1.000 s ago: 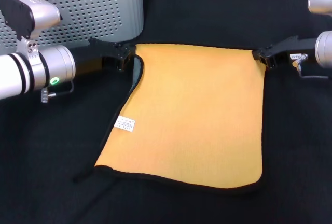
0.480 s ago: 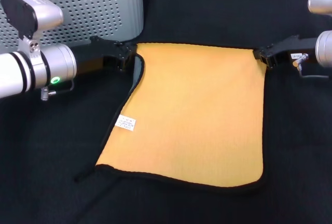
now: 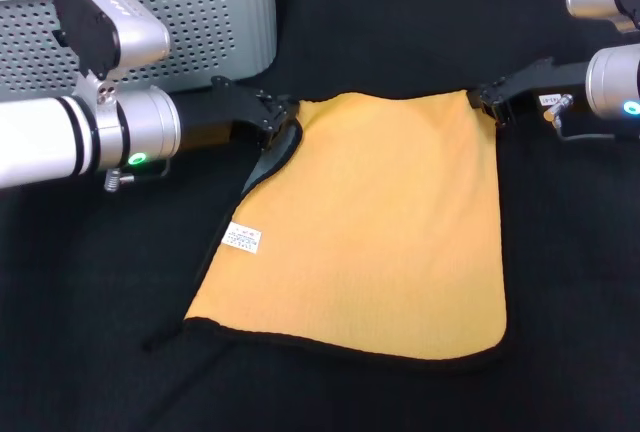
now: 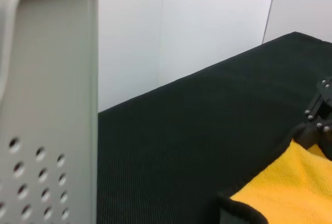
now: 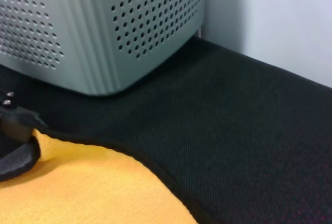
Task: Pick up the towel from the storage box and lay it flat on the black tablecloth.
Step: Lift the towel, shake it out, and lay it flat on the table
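Observation:
The robot's left gripper should release the towel's curled corner on the black tablecloth (image 3: pixel 268 95) just in front of the corner of the storage box.
The yellow-orange towel (image 3: pixel 380 232) lies spread on the black tablecloth (image 3: pixel 580 282), with its white tag (image 3: pixel 241 239) on the left edge. My left gripper (image 3: pixel 277 120) is shut on the towel's far left corner, where the edge curls up and shows its grey underside. My right gripper (image 3: pixel 487 103) is shut on the far right corner. The far edge hangs slightly slack between them. The storage box (image 3: pixel 200 22) stands at the back left. In the left wrist view I see the box wall (image 4: pixel 46 105), the towel (image 4: pixel 290 187) and the right gripper (image 4: pixel 317 116) beyond it.
The box corner (image 5: pixel 104 27) stands close behind the towel's (image 5: pixel 93 193) far left corner. Black tablecloth (image 4: pixel 181 130) runs on to a pale wall at the back. Bare cloth lies right of the towel and in front of it.
Both grippers have moved inward, the left one to the right and the right one to the left and slightly back. The towel's far edge has narrowed and its left corner curls more.

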`<state>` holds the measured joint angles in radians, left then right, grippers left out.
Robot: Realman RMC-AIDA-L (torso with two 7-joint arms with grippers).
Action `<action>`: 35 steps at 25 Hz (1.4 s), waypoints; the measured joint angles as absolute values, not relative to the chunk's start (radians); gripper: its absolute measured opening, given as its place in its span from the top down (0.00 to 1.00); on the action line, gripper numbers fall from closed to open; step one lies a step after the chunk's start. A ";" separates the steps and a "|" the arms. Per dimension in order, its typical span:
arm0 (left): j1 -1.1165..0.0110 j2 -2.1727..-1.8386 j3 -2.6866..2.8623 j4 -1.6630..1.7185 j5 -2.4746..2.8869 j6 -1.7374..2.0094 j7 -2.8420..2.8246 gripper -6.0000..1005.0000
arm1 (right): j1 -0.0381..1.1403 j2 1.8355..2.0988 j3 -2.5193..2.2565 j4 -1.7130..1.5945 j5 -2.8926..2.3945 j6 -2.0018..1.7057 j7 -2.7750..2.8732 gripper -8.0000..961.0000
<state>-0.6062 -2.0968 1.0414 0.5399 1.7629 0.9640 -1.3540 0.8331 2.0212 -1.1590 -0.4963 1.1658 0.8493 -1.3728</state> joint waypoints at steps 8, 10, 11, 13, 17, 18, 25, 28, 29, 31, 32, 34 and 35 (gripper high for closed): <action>-0.613 -2.097 1.045 0.540 1.762 0.938 -1.341 0.98 | 0.833 2.023 -1.166 -0.492 1.168 0.841 -1.374 0.90; -0.614 -2.097 1.045 0.540 1.762 0.929 -1.340 0.98 | 0.831 2.023 -1.165 -0.491 1.170 0.839 -1.374 0.89; -0.614 -2.096 1.045 0.540 1.762 0.925 -1.339 0.98 | 0.829 2.022 -1.165 -0.491 1.170 0.835 -1.374 0.89; -0.614 -2.097 1.045 0.540 1.762 0.919 -1.336 0.98 | 0.829 2.023 -1.166 -0.487 1.168 0.824 -1.375 0.89; -0.615 -2.100 1.045 0.530 1.762 0.898 -1.318 0.98 | 0.837 2.024 -1.166 -0.468 1.169 0.807 -1.385 0.89; -0.615 -2.100 1.045 0.530 1.762 0.894 -1.315 0.97 | 0.837 2.024 -1.166 -0.468 1.170 0.805 -1.387 0.89; -0.617 -2.101 1.045 0.529 1.762 0.888 -1.305 0.96 | 0.838 2.023 -1.166 -0.466 1.173 0.788 -1.388 0.89; -0.619 -2.101 1.045 0.529 1.763 0.878 -1.297 0.95 | 0.838 2.023 -1.166 -0.466 1.174 0.780 -1.388 0.89; -0.621 -2.101 1.045 0.529 1.763 0.870 -1.297 0.95 | 0.838 2.023 -1.166 -0.466 1.174 0.777 -1.388 0.89; -0.623 -2.101 1.045 0.529 1.763 0.863 -1.293 0.94 | 0.838 2.023 -1.166 -0.466 1.174 0.774 -1.388 0.89; -0.624 -2.100 1.045 0.529 1.763 0.861 -1.291 0.94 | 0.838 2.023 -1.166 -0.466 1.173 0.773 -1.388 0.88; -0.625 -2.100 1.045 0.529 1.763 0.854 -1.287 0.94 | 0.839 2.023 -1.166 -0.466 1.172 0.771 -1.388 0.88; -0.626 -2.100 1.045 0.528 1.763 0.850 -1.286 0.93 | 0.839 2.023 -1.166 -0.466 1.172 0.770 -1.388 0.88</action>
